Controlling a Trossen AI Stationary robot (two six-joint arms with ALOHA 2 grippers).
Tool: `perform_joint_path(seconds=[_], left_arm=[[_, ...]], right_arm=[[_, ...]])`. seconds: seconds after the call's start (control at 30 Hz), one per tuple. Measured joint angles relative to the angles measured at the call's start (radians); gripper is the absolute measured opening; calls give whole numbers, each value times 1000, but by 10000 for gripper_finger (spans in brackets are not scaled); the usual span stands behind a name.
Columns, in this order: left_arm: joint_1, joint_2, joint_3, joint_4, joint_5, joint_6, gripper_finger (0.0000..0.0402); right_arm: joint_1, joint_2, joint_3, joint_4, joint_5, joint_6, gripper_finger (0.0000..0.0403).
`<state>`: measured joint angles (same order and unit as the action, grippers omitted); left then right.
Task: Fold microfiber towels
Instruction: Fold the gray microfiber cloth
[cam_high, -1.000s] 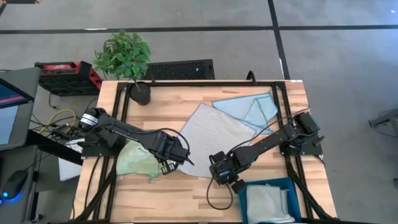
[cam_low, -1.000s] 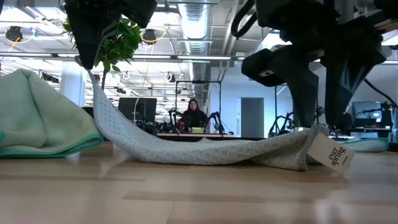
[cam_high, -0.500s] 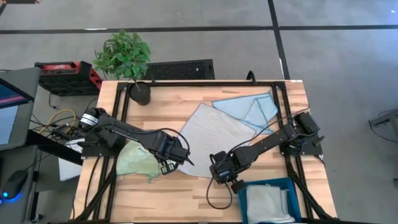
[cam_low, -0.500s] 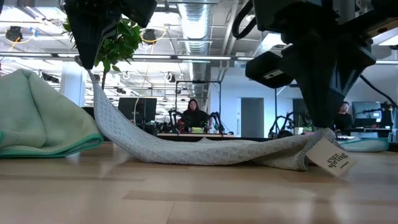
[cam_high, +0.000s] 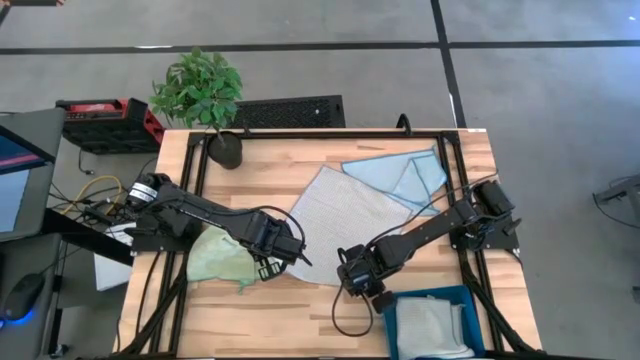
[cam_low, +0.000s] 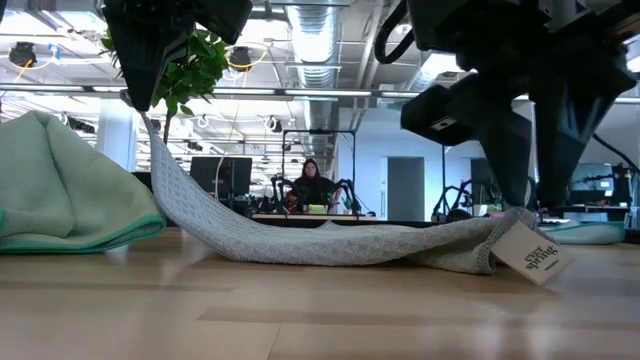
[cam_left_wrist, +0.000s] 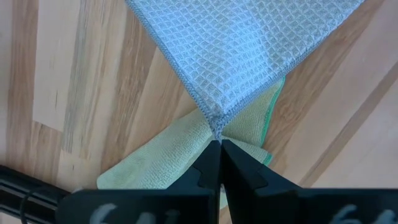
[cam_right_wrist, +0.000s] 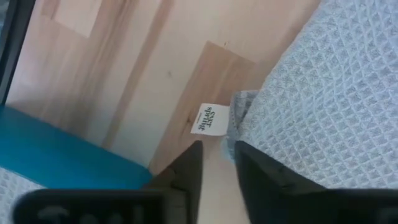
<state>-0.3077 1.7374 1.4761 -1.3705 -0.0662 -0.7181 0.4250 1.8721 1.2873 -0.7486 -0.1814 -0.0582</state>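
My right gripper has the grey towel's tagged corner curled and loose at one finger, so it should pinch that corner's edge (cam_right_wrist: 230, 140) before folding the towel over.
A grey microfiber towel (cam_high: 340, 212) lies spread in the middle of the table. Its near-left corner is raised by my left gripper (cam_high: 290, 258), which is shut on it. The near corner with a white tag (cam_low: 535, 258) rests on the wood. There my right gripper (cam_right_wrist: 217, 149) points steeply down, open, a finger on either side of that corner. A light green towel (cam_high: 220, 258) lies bunched at the left. A light blue one (cam_high: 400, 175) lies at the far right, its edge beside the grey one. My left gripper pinches the grey towel's corner tip (cam_left_wrist: 216, 127) between its two fingertips, coming from above and pointing down. The corner is lifted clear. The cloth slopes down from it (cam_low: 175, 190) and the rest lies on the table. My right gripper's fingers (cam_right_wrist: 261, 168) stand at the tag corner; I cannot tell whether they touch the cloth.
A teal bin (cam_high: 430, 294) with a pale folded cloth inside stands at the near right, close to my right gripper. A potted plant (cam_high: 205, 95) stands at the far left corner. Bare wood lies along the near edge between the green towel and the bin.
My right gripper has shut at the grey towel's tag corner and opened again, rolling a little about its own line. The corner and its tag stay on the table.
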Motion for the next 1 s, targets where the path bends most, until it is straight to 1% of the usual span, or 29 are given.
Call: perform_joint_path(seconds=[0.13, 0.2, 0.3, 0.4, 0.6, 0.67, 0.77, 0.87, 1.0], left_arm=[[0, 0, 0, 0, 0, 0, 0], [0, 0, 0, 0, 0, 0, 0], [0, 0, 0, 0, 0, 0, 0], [0, 0, 0, 0, 0, 0, 0], [0, 0, 0, -1, 0, 0, 0], [0, 0, 0, -1, 0, 0, 0], [0, 0, 0, -3, 0, 0, 0], [0, 0, 0, -2, 1, 2, 0], [0, 1, 0, -1, 1, 15, 0]], right_arm=[[0, 0, 0, 0, 2, -11, 177], [0, 0, 0, 0, 14, -27, 196], [0, 0, 0, 0, 45, -28, 210], [0, 0, 0, 0, 48, -29, 211], [0, 41, -4, 9, 43, -29, 191], [0, 57, 2, 39, 17, -29, 183], [0, 61, -1, 19, -9, -14, 168], [0, 55, 6, 22, -4, 5, 139], [5, 45, 6, 11, 2, 45, 77]])
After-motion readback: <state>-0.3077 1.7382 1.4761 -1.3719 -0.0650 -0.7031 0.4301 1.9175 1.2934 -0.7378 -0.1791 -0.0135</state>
